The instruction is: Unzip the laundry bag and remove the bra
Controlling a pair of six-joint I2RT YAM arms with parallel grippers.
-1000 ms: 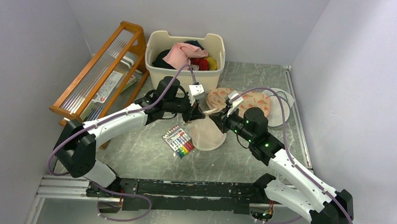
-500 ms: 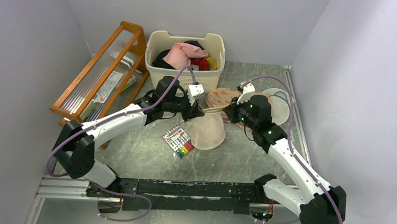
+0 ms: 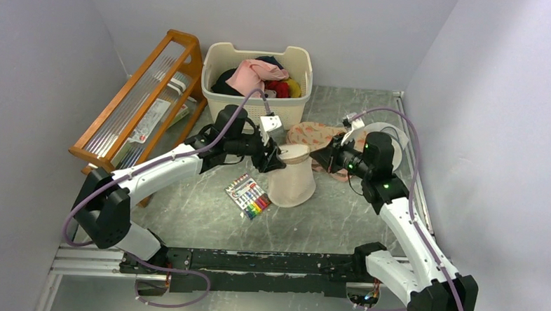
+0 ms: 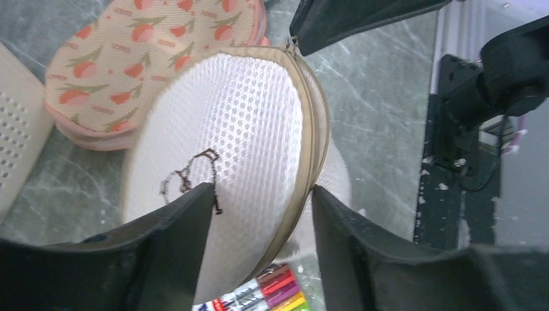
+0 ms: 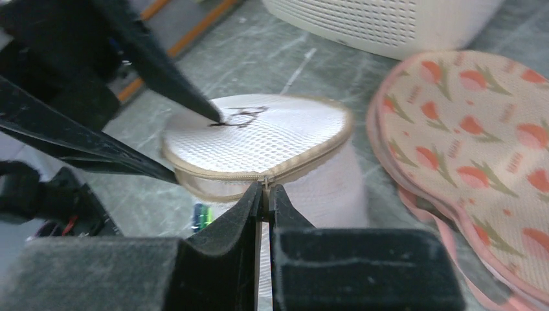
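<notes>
I have my left gripper's fingers around the bag's rim far from the zip pull, so they should pinch the bag's rim nearer the zip pull [image 4: 313,120] before my right gripper unzips.
The laundry bag [image 3: 292,184] is a cream drum of mesh standing mid-table, its lid [image 4: 246,116] carrying a small black emblem. My left gripper [image 3: 278,161] is open at the bag's left top. In the left wrist view the lid's zipped rim lies between its fingers [image 4: 188,220]. My right gripper [image 5: 265,189] is shut on the zip pull at the rim's near side, and in the top view it reaches the bag from the right [image 3: 323,157]. The bra is hidden.
A peach printed fabric piece [image 3: 316,135] lies behind the bag, with a white mesh disc [image 3: 392,143] to its right. A marker pack [image 3: 248,195] lies left of the bag. A cream basket [image 3: 209,75] of clothes and a wooden rack [image 3: 138,100] stand at the back left.
My left gripper has opened off the bag's rim. The right arm has drawn back to the right with the zip pull, and the bag now stands taller.
</notes>
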